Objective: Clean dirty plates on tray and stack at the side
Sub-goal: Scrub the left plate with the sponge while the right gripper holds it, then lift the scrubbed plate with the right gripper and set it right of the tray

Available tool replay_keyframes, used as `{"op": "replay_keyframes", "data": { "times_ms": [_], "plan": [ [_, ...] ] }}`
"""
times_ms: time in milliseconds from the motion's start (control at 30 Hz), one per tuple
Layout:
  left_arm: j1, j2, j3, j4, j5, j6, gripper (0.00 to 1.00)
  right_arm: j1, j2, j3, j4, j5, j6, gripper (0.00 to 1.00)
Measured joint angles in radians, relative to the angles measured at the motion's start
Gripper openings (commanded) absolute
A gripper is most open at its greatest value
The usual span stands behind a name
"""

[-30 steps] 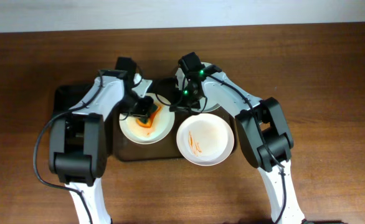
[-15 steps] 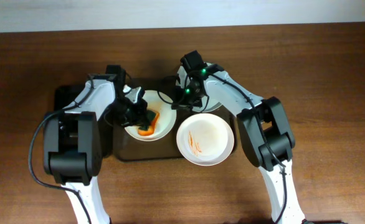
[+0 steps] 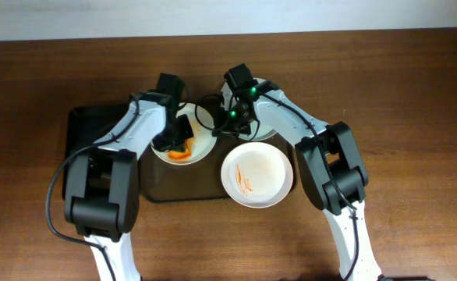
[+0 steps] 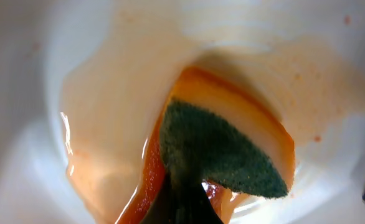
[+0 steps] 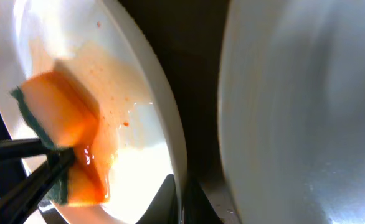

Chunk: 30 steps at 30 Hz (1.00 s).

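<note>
My right gripper has the white plate. It will let go of it on the wooden table (image 3: 338, 140) next to the brown-olive tray, opposite the black tray.
A white dirty plate (image 3: 202, 144) smeared with orange sauce lies at the back of the brown-olive tray (image 3: 178, 188). My left gripper (image 3: 179, 140) is shut on an orange and green sponge (image 3: 180, 149) pressed on the plate's face. In the left wrist view the sponge (image 4: 220, 149) lies in wet sauce on the plate (image 4: 108, 118). My right gripper (image 3: 228, 130) is shut on that plate's right rim (image 5: 170, 137). A second plate (image 3: 261, 134) lies partly under the right arm. A third plate (image 3: 263, 168) with thin red streaks sits at the front right.
A smaller black tray (image 3: 84, 125) lies to the left, partly under the left arm. The brown wooden table (image 3: 400, 94) surrounds the trays. In the right wrist view a dark strip of tray (image 5: 195, 62) separates the held plate from the neighbouring plate (image 5: 294, 112).
My left gripper has swept the sponge across the smeared plate, out to the left and back. The plate has shifted slightly toward the back. The right gripper has stayed on the rim.
</note>
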Motion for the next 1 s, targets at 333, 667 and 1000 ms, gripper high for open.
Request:
{"op": "replay_keyframes", "data": {
  "times_ms": [333,667,1000],
  "plan": [
    [-0.082,0.027,0.040,-0.024,-0.216,-0.037,0.00,0.000,0.000,0.000,0.000,0.003,0.016,0.04],
    [-0.018,0.115,0.401,-0.293,-0.242,0.160,0.00,0.004,0.000,0.000,-0.007,0.009,0.013,0.04],
    [-0.012,0.115,0.642,-0.437,-0.154,0.283,0.00,0.029,0.000,0.000,0.020,0.047,0.003,0.19]
  ]
}}
